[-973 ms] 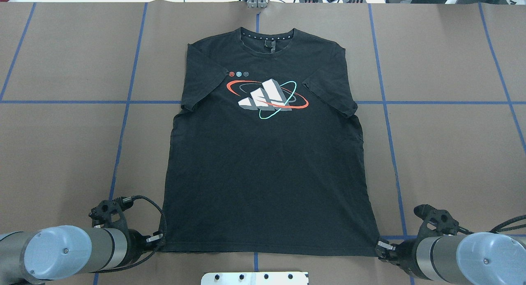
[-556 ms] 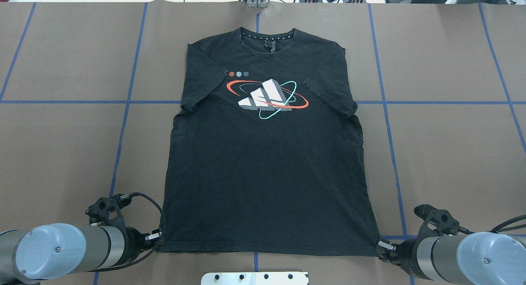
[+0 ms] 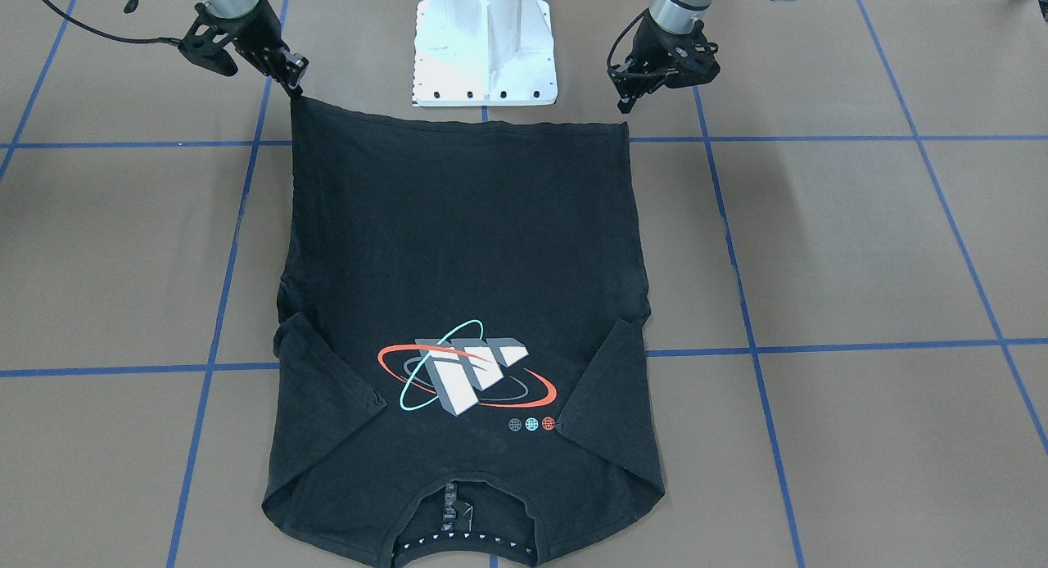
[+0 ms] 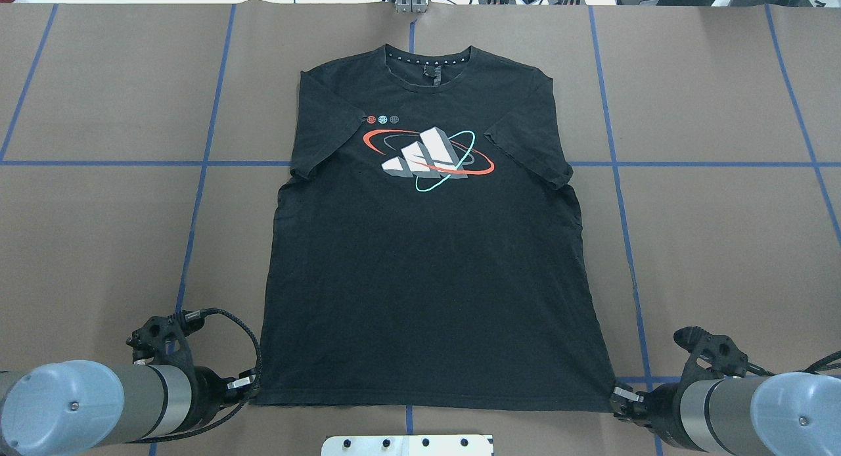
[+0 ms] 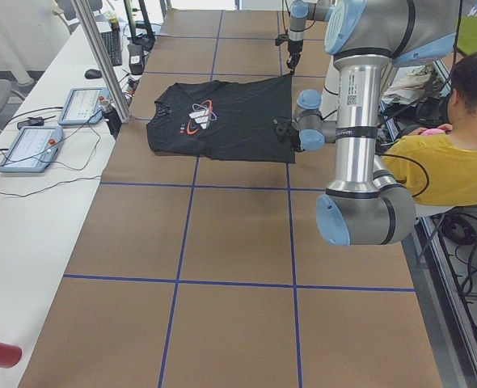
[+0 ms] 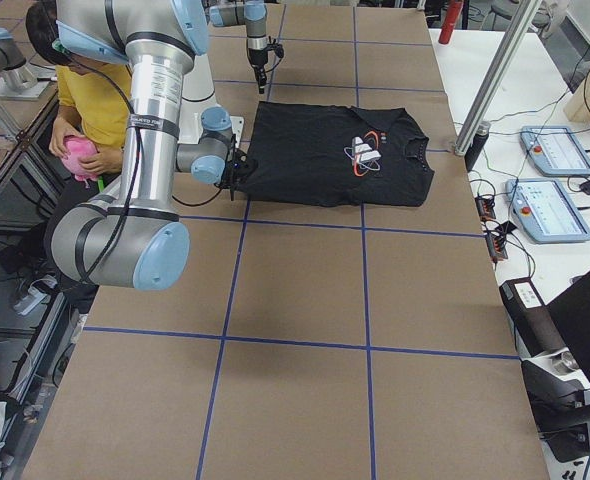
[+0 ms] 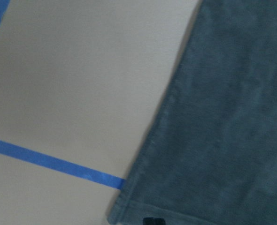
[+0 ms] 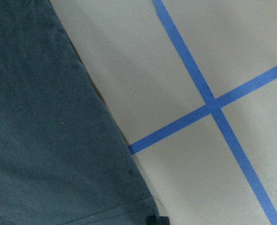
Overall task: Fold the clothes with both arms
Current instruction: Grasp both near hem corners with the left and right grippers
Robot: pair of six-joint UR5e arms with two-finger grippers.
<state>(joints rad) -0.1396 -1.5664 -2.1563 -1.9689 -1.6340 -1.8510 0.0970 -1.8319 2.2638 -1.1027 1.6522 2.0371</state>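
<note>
The hem's corner lies flat just ahead of my left gripper's shut fingers; it should open, move in and pinch that corner (image 3: 623, 128) before folding.
The black T-shirt (image 4: 427, 278) lies flat and face up on the brown table, collar at the far side, orbit-ring graphic (image 4: 427, 157) on the chest. It also shows in the front view (image 3: 467, 249). My left gripper (image 4: 244, 384) is low at the hem's near left corner, and its fingertips are just off the hem, holding nothing. My right gripper (image 4: 619, 398) is shut on the hem's near right corner. In the front view that corner is drawn up to the right gripper (image 3: 295, 87), and the left gripper (image 3: 626, 103) stands just behind its corner.
The white pedestal base (image 3: 483, 52) stands between the arms, just behind the hem. Blue tape lines (image 4: 197, 163) grid the table. A person in yellow (image 5: 441, 162) sits behind the robot. Control pendants (image 5: 36, 145) and an aluminium post (image 5: 101, 56) stand beyond the table's far edge.
Both grippers have risen a little. The hem has lifted a little at the right corner. The rest of the shirt has barely shifted.
</note>
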